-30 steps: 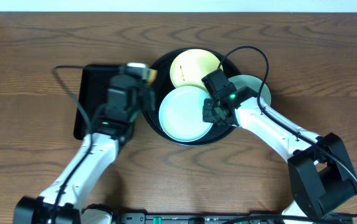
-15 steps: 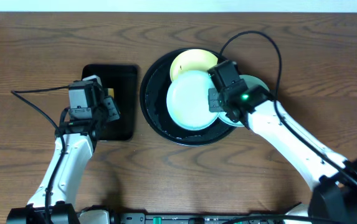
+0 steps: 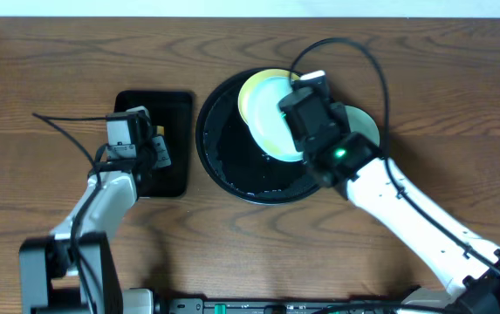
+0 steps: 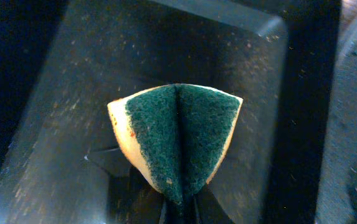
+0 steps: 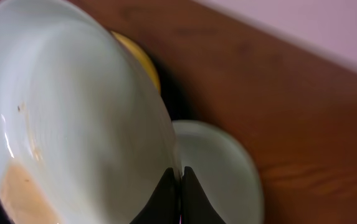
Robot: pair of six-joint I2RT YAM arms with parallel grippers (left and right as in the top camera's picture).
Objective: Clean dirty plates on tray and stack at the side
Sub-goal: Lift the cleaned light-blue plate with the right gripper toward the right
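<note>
The folded green-and-yellow sponge will go down on the bottom of the small rectangular black tray (image 3: 145, 139) (image 4: 119, 127), where I should set it with my left gripper.
The round black tray (image 3: 223, 153) lies mid-table. My right gripper (image 3: 293, 131) is shut on the rim of a mint-blue plate (image 3: 270, 133) and holds it tilted above the tray. In the right wrist view (image 5: 179, 180) that plate (image 5: 72, 124) shows a brown smear at its lower left. The pale yellow plate (image 3: 258, 87) lies at the tray's far side, partly behind the held plate (image 5: 146, 61). The second mint-blue plate (image 3: 367, 122) lies over the tray's right (image 5: 222, 168) rim. My left gripper (image 3: 151, 153) is shut on a folded green-and-yellow sponge (image 4: 178, 134).
A small rectangular black tray (image 3: 175, 131) lies left of the round tray, and the sponge hangs over it (image 4: 60, 93). Bare wood tabletop (image 3: 407, 78) surrounds both trays. Cables loop over the table behind each arm.
My left gripper has carried the sponge from the round tray to over the rectangular tray. My right gripper has lifted the mint-blue plate, moved it back and right, and tilted it.
</note>
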